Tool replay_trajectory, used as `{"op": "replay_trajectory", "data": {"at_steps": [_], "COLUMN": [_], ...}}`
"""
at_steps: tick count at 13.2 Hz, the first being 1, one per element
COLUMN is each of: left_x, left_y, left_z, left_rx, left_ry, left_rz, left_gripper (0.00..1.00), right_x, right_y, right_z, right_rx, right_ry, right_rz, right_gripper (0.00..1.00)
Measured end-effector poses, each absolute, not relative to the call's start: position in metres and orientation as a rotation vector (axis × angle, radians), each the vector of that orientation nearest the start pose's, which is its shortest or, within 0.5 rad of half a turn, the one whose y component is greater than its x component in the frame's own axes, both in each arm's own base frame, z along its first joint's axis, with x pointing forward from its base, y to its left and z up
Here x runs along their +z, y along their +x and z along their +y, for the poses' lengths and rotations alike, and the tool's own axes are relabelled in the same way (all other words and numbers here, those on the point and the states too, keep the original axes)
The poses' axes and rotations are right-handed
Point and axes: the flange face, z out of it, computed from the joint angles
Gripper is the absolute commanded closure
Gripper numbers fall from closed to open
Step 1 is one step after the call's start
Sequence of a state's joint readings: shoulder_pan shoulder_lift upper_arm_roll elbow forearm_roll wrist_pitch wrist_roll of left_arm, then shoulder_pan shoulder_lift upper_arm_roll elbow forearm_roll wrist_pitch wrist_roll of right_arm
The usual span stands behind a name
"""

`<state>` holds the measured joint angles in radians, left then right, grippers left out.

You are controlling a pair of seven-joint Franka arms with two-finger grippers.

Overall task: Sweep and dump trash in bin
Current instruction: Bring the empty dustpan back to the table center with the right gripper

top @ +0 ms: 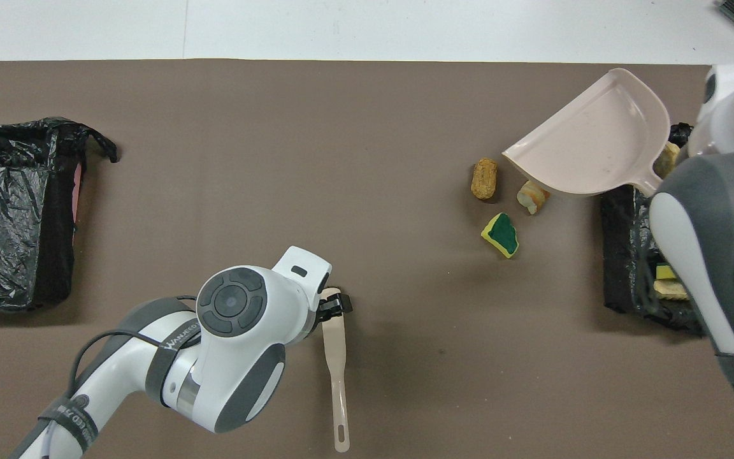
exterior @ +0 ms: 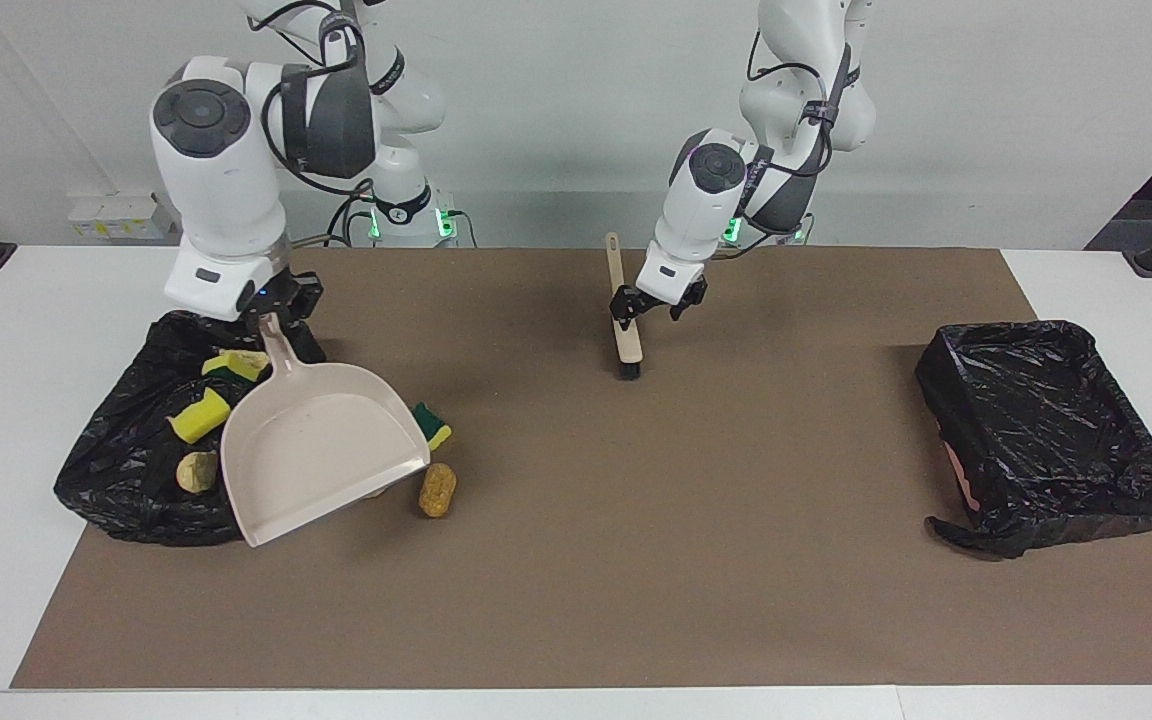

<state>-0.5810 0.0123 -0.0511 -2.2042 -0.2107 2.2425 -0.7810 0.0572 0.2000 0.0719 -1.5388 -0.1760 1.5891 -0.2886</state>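
Note:
The robot's right gripper needs to release the beige dustpan on the open brown mat (top: 346, 159) past the head of the beige brush. The dustpan is now partly over the black-bagged bin.
My right gripper (exterior: 271, 322) is shut on the handle of the beige dustpan (exterior: 321, 445), held tilted and empty, partly over the black-bagged bin (exterior: 126, 490) at the right arm's end. In that bin lie yellow sponge chunks (exterior: 201, 413) and a bread piece (exterior: 197, 471). On the mat beside the pan lie a green-and-yellow sponge piece (exterior: 431, 425) and a pastry piece (exterior: 437, 489). The overhead view shows another pastry piece (top: 532, 196) at the pan's lip. My left gripper (exterior: 654, 302) is open, low over the head end of the beige brush (exterior: 625, 335), which lies on the mat.
A second black-bagged bin (exterior: 1046, 430) stands at the left arm's end of the brown mat (exterior: 686, 560). The brush's handle (top: 339, 408) points toward the robots.

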Motion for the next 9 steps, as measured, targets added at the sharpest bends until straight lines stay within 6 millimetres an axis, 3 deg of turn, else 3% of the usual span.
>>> {"op": "replay_trajectory", "data": {"at_steps": [5,7,9], "left_x": [0.422,0.436,0.454], "left_y": [0.482,0.496,0.507], "left_z": [-0.285,-0.268,-0.249], "left_rx": [0.011,0.002,0.051], "left_ry": [-3.287,-3.254,-3.245], "left_rz": [-0.61,-0.553,-0.415], "left_gripper": [0.0,0.0,0.0], "right_x": [0.476,0.46,0.447], "right_y": [0.606,0.607,0.61], "right_z": [0.175,0.229,0.27], "right_rx": [0.317,0.294,0.256], "right_ry": [-3.175,-3.164,-3.119], "right_rz": [-0.214,-0.096,0.009], "right_gripper": [1.0,1.0,1.0]}}
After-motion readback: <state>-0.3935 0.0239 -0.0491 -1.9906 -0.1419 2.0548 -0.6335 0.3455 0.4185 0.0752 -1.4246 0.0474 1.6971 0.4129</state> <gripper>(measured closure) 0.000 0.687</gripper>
